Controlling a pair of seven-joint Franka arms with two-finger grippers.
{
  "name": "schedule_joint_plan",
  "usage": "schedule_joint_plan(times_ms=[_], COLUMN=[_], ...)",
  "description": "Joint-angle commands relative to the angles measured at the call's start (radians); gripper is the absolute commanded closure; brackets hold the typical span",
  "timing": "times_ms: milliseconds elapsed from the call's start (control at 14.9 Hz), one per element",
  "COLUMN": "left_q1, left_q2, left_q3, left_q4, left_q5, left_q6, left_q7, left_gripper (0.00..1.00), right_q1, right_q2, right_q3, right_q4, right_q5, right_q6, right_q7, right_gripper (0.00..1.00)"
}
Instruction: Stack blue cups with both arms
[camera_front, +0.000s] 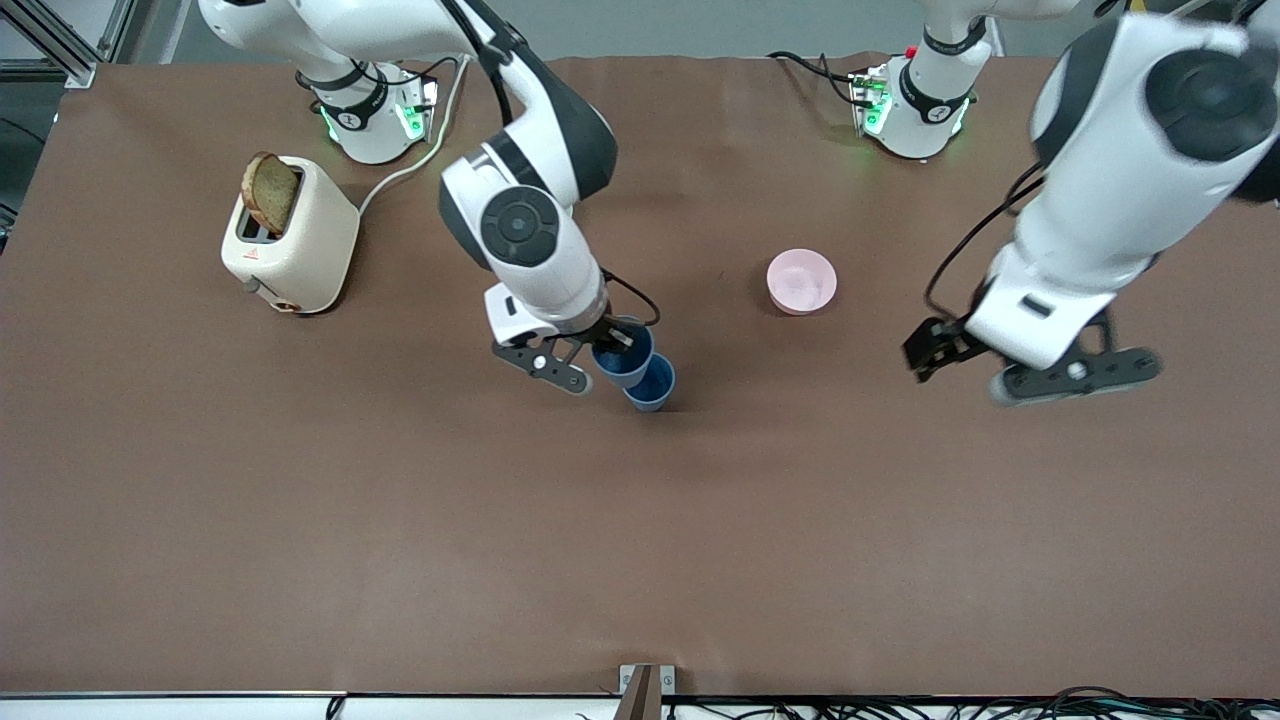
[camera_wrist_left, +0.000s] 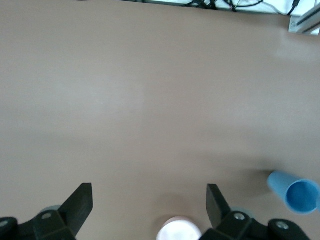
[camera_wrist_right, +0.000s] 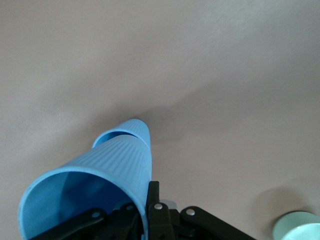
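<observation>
The robot's right gripper needs to release the tilted blue cup inside the other blue cup (camera_front: 649, 382) (camera_wrist_right: 121, 134) that stands on the table.
Two blue cups are at the middle of the table. My right gripper (camera_front: 612, 340) is shut on the rim of one blue cup (camera_front: 622, 355), one finger inside and one outside, and holds it tilted. The same gripper (camera_wrist_right: 146, 200) and held cup (camera_wrist_right: 100, 175) show in the right wrist view. Its base meets the mouth of the second blue cup (camera_front: 652, 384), which stands on the table and also shows in the right wrist view (camera_wrist_right: 131, 129). I cannot tell how deep it sits. My left gripper (camera_front: 932, 350) is open and empty, in the air beside the pink bowl, with its black fingers (camera_wrist_left: 80, 202) wide apart.
A pale pink bowl (camera_front: 801, 281) sits toward the left arm's end, also low in the left wrist view (camera_wrist_left: 178, 231). A cream toaster (camera_front: 290, 235) with a bread slice stands toward the right arm's end. A mint-green bowl (camera_wrist_right: 298, 226) shows only in the right wrist view.
</observation>
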Motion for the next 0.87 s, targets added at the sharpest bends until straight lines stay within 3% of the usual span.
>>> schedule_joint_plan(times_ms=[0, 134, 403, 806], left_q1=[0.077, 0.119, 0.093, 0.107], left_q2=[-0.106, -0.168, -0.274, -0.322], left_q3=[-0.005, 0.004, 0.056, 0.055], left_q4=[-0.045, -0.074, -0.22, -0.251], left_q5=[-0.059, -0.12, -0.143, -0.128], left_q6=[-0.073, -0.112, -0.104, -0.107], left_q7=[0.172, 0.258, 0.288, 0.321], left_gripper=[0.0, 0.0, 0.0, 0.0], right_q1=[0.008, 0.015, 0.024, 0.025], right_q2=[0.013, 0.028, 0.028, 0.03], right_q3=[-0.012, -0.012, -0.012, 0.014], right_q4=[-0.003, -0.003, -0.003, -0.004], right_q5=[0.024, 0.024, 0.027, 0.027], right_q6=[0.034, 0.044, 0.042, 0.048], right_q7=[0.016, 0.016, 0.014, 0.017], right_gripper=[0.99, 0.99, 0.99, 0.99])
